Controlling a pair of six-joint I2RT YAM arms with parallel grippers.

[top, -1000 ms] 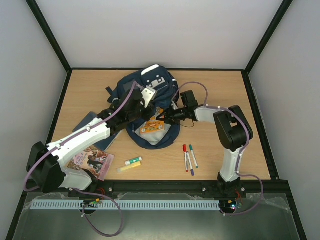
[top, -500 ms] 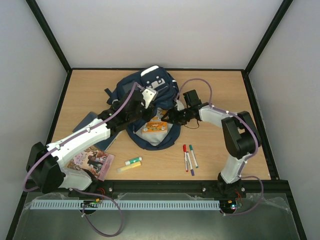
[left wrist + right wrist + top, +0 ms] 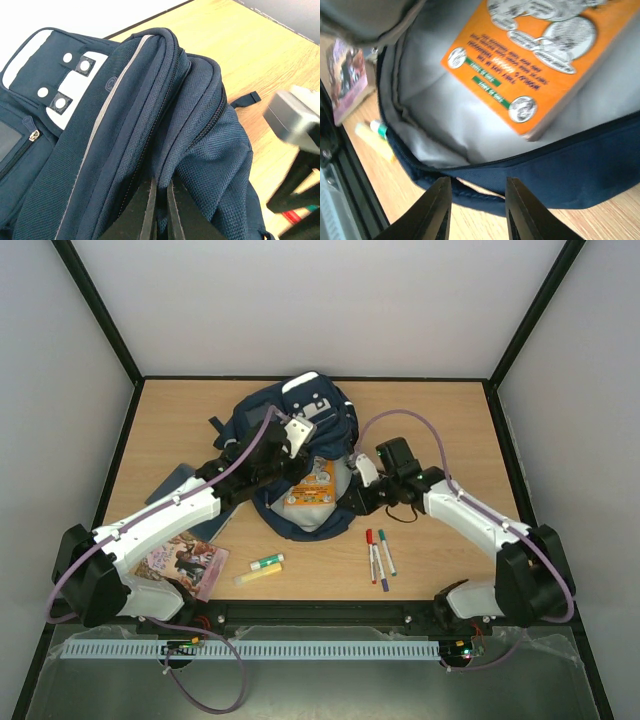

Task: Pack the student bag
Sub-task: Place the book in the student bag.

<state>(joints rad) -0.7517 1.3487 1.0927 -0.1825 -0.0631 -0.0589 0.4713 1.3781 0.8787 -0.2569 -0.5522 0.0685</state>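
Observation:
Next, I let go of the bag's navy fabric with my left gripper over the orange book [image 3: 314,484] in the open main compartment.
The student bag [image 3: 300,430] lies in the middle of the table, navy blue, with its main compartment held open. My left gripper [image 3: 288,448] is shut on a fold of the bag's navy fabric [image 3: 200,150] beside the zip, its fingertips [image 3: 148,195] pinching the cloth. An orange book [image 3: 310,485] lies inside on the grey lining [image 3: 445,110]. The same orange book [image 3: 535,60] fills the top of the right wrist view. My right gripper [image 3: 357,498] hovers open just outside the bag's near rim [image 3: 560,165], and nothing is between its fingers [image 3: 437,210].
Three markers [image 3: 378,556] lie on the table near the right arm. A green-capped stick and a yellow highlighter [image 3: 262,569] lie in front of the bag. A pink picture book [image 3: 185,565] sits near the left arm, with a dark flat item [image 3: 170,483] beyond it.
My right gripper let go of the orange book, opened and drew back toward the near right, out of the bag. The book now rests inside. The left gripper kept its hold.

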